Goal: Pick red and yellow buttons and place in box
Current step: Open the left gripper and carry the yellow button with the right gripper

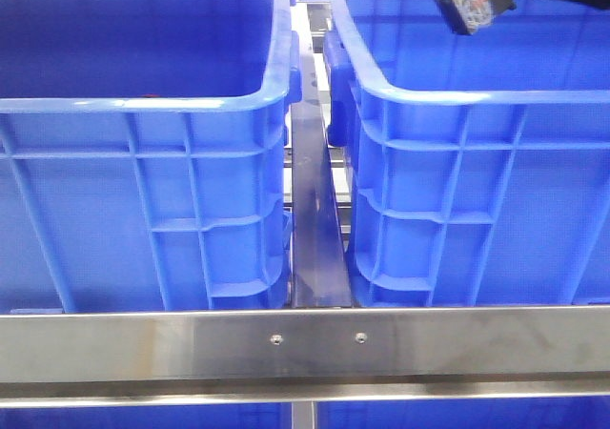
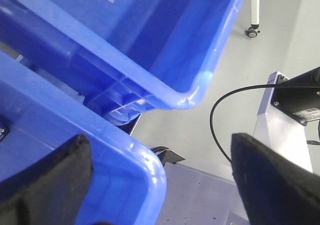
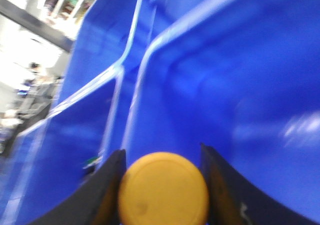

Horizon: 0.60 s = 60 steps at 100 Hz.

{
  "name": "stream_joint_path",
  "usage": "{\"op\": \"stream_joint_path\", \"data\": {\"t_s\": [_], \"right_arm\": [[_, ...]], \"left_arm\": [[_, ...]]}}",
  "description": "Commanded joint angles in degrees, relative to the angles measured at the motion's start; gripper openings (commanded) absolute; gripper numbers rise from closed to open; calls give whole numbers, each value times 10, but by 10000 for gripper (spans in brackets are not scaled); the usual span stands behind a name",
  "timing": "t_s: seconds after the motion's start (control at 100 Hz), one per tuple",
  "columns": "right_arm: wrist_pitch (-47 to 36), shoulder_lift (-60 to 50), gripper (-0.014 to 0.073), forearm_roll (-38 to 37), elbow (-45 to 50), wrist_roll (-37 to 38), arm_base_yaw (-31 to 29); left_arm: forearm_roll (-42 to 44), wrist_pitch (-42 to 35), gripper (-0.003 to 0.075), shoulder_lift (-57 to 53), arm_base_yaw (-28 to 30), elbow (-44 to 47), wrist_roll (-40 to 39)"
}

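My right gripper should release the orange-yellow button near the far side of the blue box [image 1: 491,83] below it.
My right gripper [image 3: 161,157] is shut on the orange-yellow button [image 3: 163,190], a flat round disc held between the two dark fingers, with blue crate walls behind it. In the front view the right wrist [image 1: 474,5] hangs above the right blue box [image 1: 457,95], and a bit of the button shows there. My left gripper [image 2: 160,155] is open and empty, its pads [image 2: 55,177] wide apart over the corner of a blue crate [image 2: 125,170]. A tiny dark red speck [image 1: 146,95] shows just over the near rim inside the left box [image 1: 143,162]; I cannot tell if it is the red button.
A steel rail [image 1: 305,343] runs across the front below both crates. A dark steel bar [image 1: 310,219] fills the narrow gap between them. In the left wrist view, a second blue crate [image 2: 150,45], a black cable [image 2: 220,115] and grey floor lie beyond.
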Motion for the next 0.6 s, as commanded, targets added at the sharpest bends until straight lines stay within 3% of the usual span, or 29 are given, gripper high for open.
{"op": "stream_joint_path", "data": {"t_s": [0.0, 0.16, 0.38, 0.59], "right_arm": [[-24, -19, 234, 14, -42, -45, -3], [-132, -19, 234, -40, -76, -89, 14], [-254, -15, 234, -39, -84, -235, 69], [-296, 32, 234, -33, -104, -259, 94]], "left_arm": [[-32, 17, 545, -27, -4, -20, -4], [-32, 17, 545, -27, -4, -20, -4], [-31, 17, 545, -27, -4, -20, -4], [-31, 14, 545, -27, -4, -20, -4]]}}
